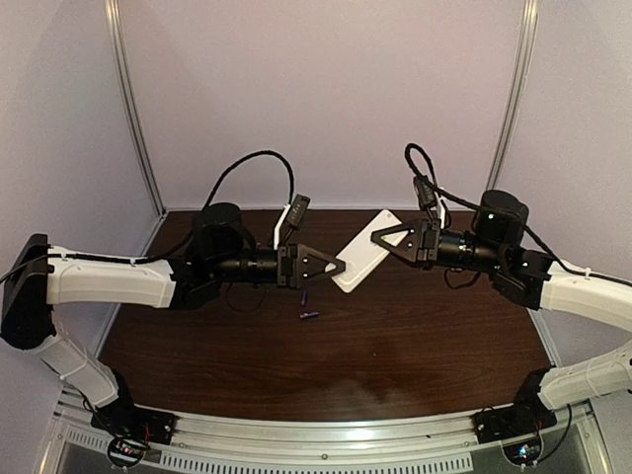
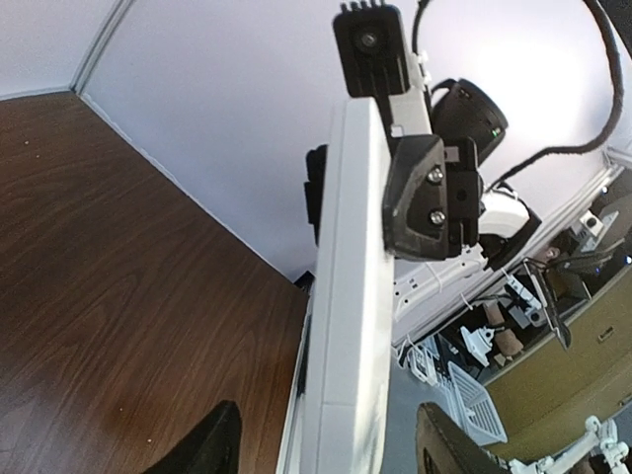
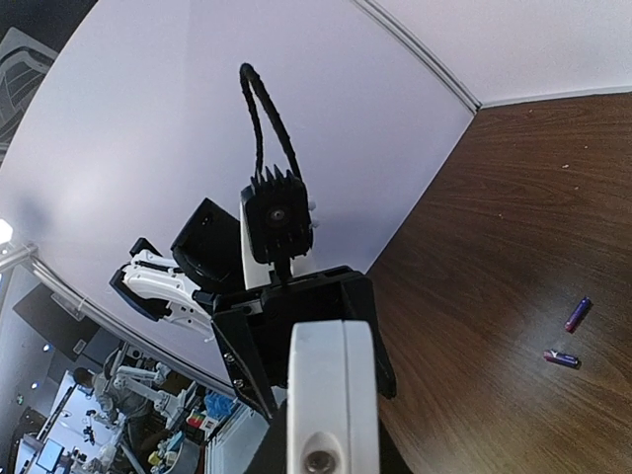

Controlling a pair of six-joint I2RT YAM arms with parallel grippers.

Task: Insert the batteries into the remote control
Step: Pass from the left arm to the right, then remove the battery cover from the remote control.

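The battery cover is flush with the remote control, so next my left gripper pinches the cover's end [image 1: 348, 281] and slides it off while my right gripper holds firm.
The white remote control [image 1: 363, 255] hangs in the air over the middle of the table, tilted. My right gripper [image 1: 383, 237] is shut on its far right end; the right wrist view shows the remote edge-on [image 3: 334, 385] pinched between my dark fingers [image 3: 269, 446]. My left gripper [image 1: 339, 265] is open, its fingers [image 2: 212, 444] straddling the remote's near end [image 2: 351, 296] with a gap on each side. Two purple-blue batteries lie on the table below: one [image 1: 310, 316] in the open, the other [image 1: 303, 296] just under the left gripper. Both show in the right wrist view [image 3: 578, 314].
The dark wooden table [image 1: 395, 346] has a metal rail along its near edge [image 1: 326, 439]. White walls enclose the back and sides. Black cables [image 1: 257, 163] loop above both wrists.
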